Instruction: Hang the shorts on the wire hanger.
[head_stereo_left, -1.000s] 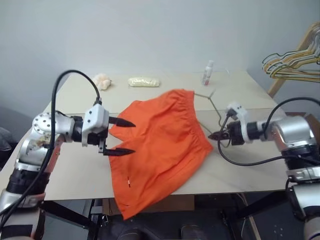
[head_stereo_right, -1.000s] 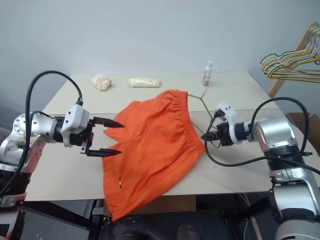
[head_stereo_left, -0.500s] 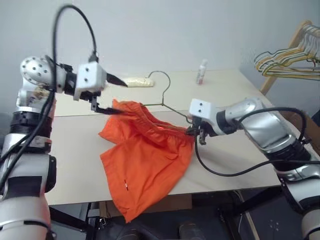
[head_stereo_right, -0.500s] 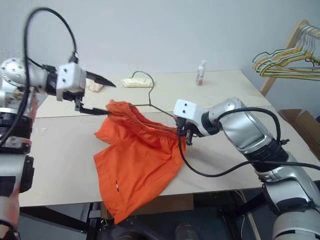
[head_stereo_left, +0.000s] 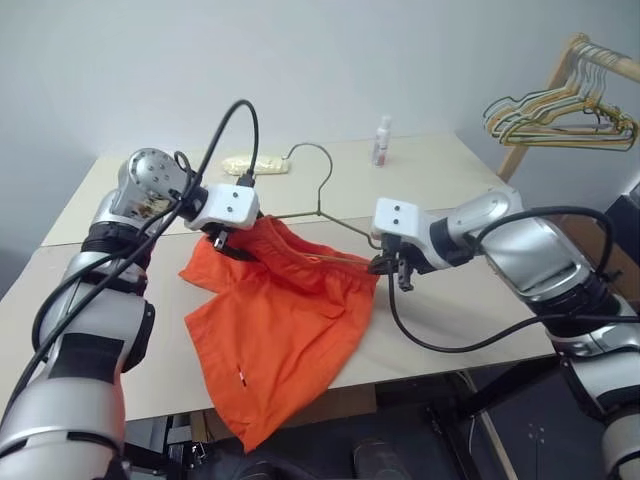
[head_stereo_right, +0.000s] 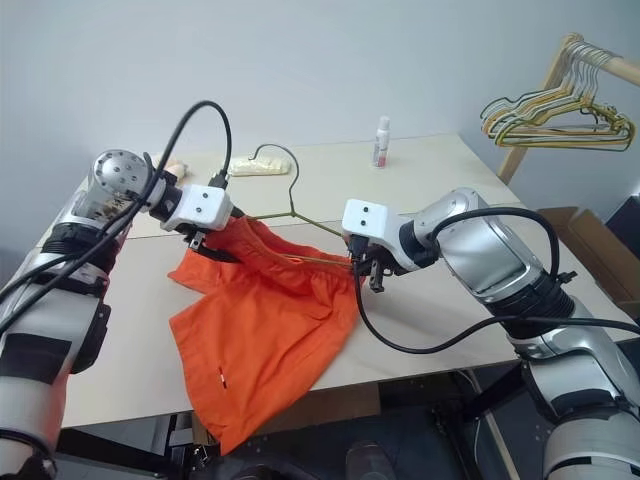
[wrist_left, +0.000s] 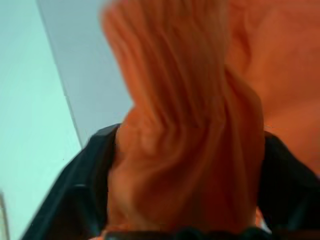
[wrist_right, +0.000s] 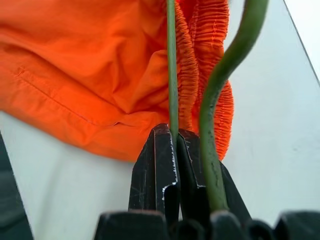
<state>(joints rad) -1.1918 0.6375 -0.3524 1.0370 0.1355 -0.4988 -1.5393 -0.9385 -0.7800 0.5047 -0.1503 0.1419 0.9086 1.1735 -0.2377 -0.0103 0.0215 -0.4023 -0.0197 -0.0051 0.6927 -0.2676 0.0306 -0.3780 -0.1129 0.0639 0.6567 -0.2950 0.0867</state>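
Note:
My right gripper is holding the hanger, whose end sticks out past the waistband, so it should release the hanger, take the waistband's loose end (head_stereo_left: 364, 275) and stretch it over the hanger.
The orange shorts (head_stereo_left: 285, 320) lie on the table (head_stereo_left: 450, 185), one leg hanging over the near edge. Their gathered waistband (wrist_right: 207, 40) is lifted off the surface between my two grippers. My left gripper (head_stereo_left: 228, 243) is open around the waistband's left end, and bunched orange fabric (wrist_left: 190, 125) fills the gap between its black fingers (wrist_left: 82, 180). My right gripper (head_stereo_left: 386, 264) is shut on the thin wire of the wire hanger (wrist_right: 209, 145) at the waistband's right end. The hanger's hook (head_stereo_left: 311, 148) stands up behind the shorts, and its lower wire runs along the waistband.
A small white bottle (head_stereo_left: 382, 140) and a pale yellow packet (head_stereo_left: 240, 165) sit at the table's far edge. A bunch of coloured wire hangers (head_stereo_left: 560, 112) hangs on a wooden rack at the right. A cardboard box (head_stereo_right: 585, 225) stands beyond the table's right side.
My left gripper has come down onto the waistband's left end but has not yet closed on it. The right gripper still grips the hanger and has moved up and to the side. The camera has shifted.

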